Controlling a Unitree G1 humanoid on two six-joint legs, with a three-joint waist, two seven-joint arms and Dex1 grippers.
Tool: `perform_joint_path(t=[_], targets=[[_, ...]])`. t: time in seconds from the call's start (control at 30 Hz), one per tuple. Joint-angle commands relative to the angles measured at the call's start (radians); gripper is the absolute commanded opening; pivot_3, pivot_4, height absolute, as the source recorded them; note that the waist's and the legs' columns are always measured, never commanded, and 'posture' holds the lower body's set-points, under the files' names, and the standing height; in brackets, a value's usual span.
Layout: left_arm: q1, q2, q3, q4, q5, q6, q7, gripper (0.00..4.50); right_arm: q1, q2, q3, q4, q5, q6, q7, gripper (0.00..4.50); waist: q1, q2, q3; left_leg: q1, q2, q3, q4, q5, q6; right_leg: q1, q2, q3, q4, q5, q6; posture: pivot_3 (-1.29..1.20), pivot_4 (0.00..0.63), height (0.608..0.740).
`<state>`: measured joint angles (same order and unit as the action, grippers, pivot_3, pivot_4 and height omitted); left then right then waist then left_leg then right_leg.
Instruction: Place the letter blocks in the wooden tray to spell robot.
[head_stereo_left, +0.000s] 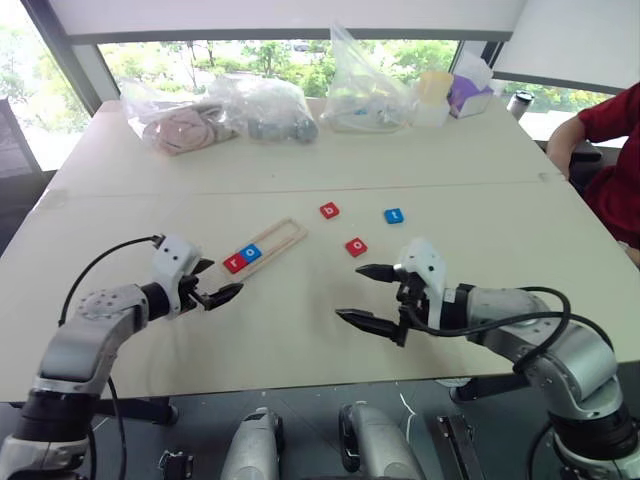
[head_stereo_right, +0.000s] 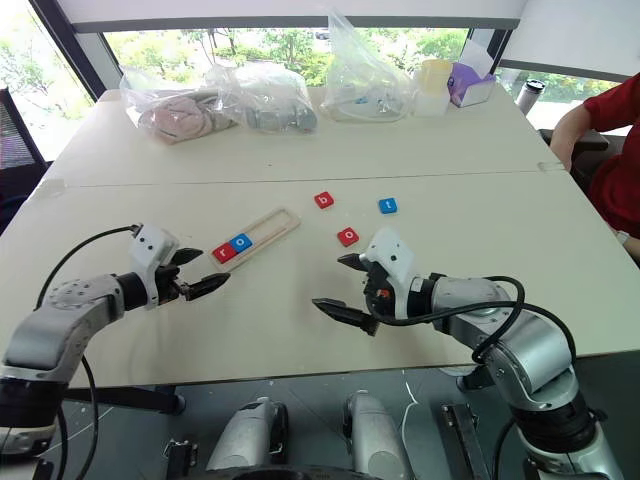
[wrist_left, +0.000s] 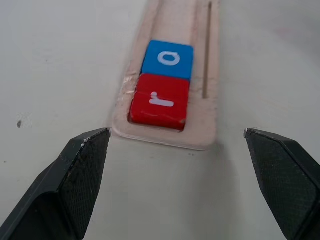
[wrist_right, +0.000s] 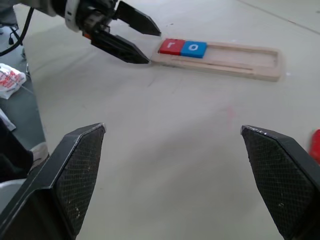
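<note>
The tray's "r" and "o" need a "b" after them, so next my right gripper closes on the opposite sides of the red "b" block (head_stereo_left: 329, 210).
The wooden tray (head_stereo_left: 285, 236) lies slanted on the table, left of centre. At its near end sit a red "r" block (head_stereo_left: 234, 263) and, right behind it, a blue "o" block (head_stereo_left: 251, 254). Three letter blocks lie loose to the tray's right: a red "b" (head_stereo_left: 329, 210), a blue "t" (head_stereo_left: 394, 215) and a red "o" (head_stereo_left: 356, 246). My left gripper (head_stereo_left: 225, 277) is open and empty, just short of the tray's near end and pointing at the "r" (wrist_left: 160, 101). Nearer to me than the loose red "o", my right gripper (head_stereo_left: 348, 291) is open and empty.
Several clear plastic bags (head_stereo_left: 270, 105) with odds and ends line the table's far side, beside a cup (head_stereo_left: 436, 88) and a purple box (head_stereo_left: 468, 95). A person in a red sleeve (head_stereo_left: 610, 125) sits at the far right corner.
</note>
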<state>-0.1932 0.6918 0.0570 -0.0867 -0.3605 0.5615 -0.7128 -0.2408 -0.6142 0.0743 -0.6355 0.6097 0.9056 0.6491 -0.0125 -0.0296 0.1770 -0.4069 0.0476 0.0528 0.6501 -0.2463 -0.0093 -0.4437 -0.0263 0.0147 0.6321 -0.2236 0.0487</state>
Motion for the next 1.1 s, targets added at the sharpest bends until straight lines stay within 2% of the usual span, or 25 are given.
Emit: perform_joint_path(t=[0.03, 0.2, 0.3, 0.57, 0.7, 0.73, 1.0, 1.1], targets=[[-0.040, -0.006, -0.008, 0.032, 0.043, -0.059, 0.003, 4.50, -0.012, 0.003, 0.012, -0.044, 0.006, -0.002, -0.017, 4.47, 0.001, 0.000, 0.000, 0.000, 0.000, 0.000, 0.000, 0.000, 0.000, 0.000, 0.000, 0.000, 0.000, 0.000, 0.000, 0.00, 0.150, 0.740], [-0.102, -0.010, -0.058, 0.145, 0.119, -0.142, -0.021, 4.50, 0.006, -0.048, 0.055, -0.073, -0.020, -0.009, 0.003, 4.47, 0.003, 0.000, 0.000, 0.000, 0.000, 0.000, 0.001, 0.000, 0.000, 0.000, 0.000, 0.000, 0.000, 0.000, 0.000, 0.00, 0.150, 0.740], [-0.150, -0.004, -0.134, 0.227, 0.178, -0.166, -0.071, 4.50, 0.033, -0.113, 0.118, -0.077, -0.087, -0.052, 0.028, 4.47, 0.006, -0.001, -0.001, 0.000, 0.000, 0.000, 0.001, 0.000, 0.000, 0.001, -0.001, -0.001, 0.000, 0.000, 0.000, 0.00, 0.150, 0.740], [-0.171, -0.015, -0.196, 0.274, 0.186, -0.167, -0.219, 4.50, 0.048, -0.097, 0.128, -0.039, -0.115, -0.103, 0.026, 4.47, 0.004, -0.001, -0.003, 0.001, -0.001, 0.001, 0.002, 0.000, 0.000, 0.003, -0.001, -0.001, 0.000, 0.000, 0.000, 0.00, 0.150, 0.740], [-0.176, -0.019, -0.197, 0.294, 0.184, -0.158, -0.260, 3.26, 0.056, -0.092, 0.126, -0.033, -0.123, -0.112, 0.026, 4.50, 0.004, -0.001, -0.004, 0.001, -0.001, 0.001, 0.002, 0.000, 0.000, 0.003, -0.001, -0.001, 0.000, 0.000, 0.001, 0.00, 0.150, 0.740], [-0.183, -0.016, -0.196, 0.294, 0.184, -0.147, -0.268, 3.15, 0.057, -0.091, 0.127, -0.030, -0.127, -0.114, 0.024, 4.50, 0.004, -0.001, -0.004, 0.001, -0.001, 0.001, 0.002, 0.000, 0.000, 0.003, -0.001, -0.001, 0.000, 0.000, 0.001, 0.00, 0.150, 0.740], [-0.206, -0.021, -0.188, 0.291, 0.192, -0.171, -0.284, 3.15, 0.060, -0.078, 0.119, -0.019, -0.139, -0.119, 0.013, 4.50, 0.004, -0.001, -0.004, 0.002, -0.001, 0.000, 0.002, 0.000, 0.000, 0.004, -0.001, -0.001, 0.000, 0.000, 0.001, 0.00, 0.150, 0.740], [-0.172, 0.033, -0.213, 0.162, 0.161, -0.233, -0.416, 3.15, 0.068, -0.091, 0.089, -0.012, -0.131, -0.117, 0.021, 4.50, 0.003, -0.001, -0.004, 0.002, -0.001, 0.001, 0.002, 0.000, 0.000, 0.004, -0.001, -0.001, 0.000, 0.000, 0.001, 0.00, 0.150, 0.740]])
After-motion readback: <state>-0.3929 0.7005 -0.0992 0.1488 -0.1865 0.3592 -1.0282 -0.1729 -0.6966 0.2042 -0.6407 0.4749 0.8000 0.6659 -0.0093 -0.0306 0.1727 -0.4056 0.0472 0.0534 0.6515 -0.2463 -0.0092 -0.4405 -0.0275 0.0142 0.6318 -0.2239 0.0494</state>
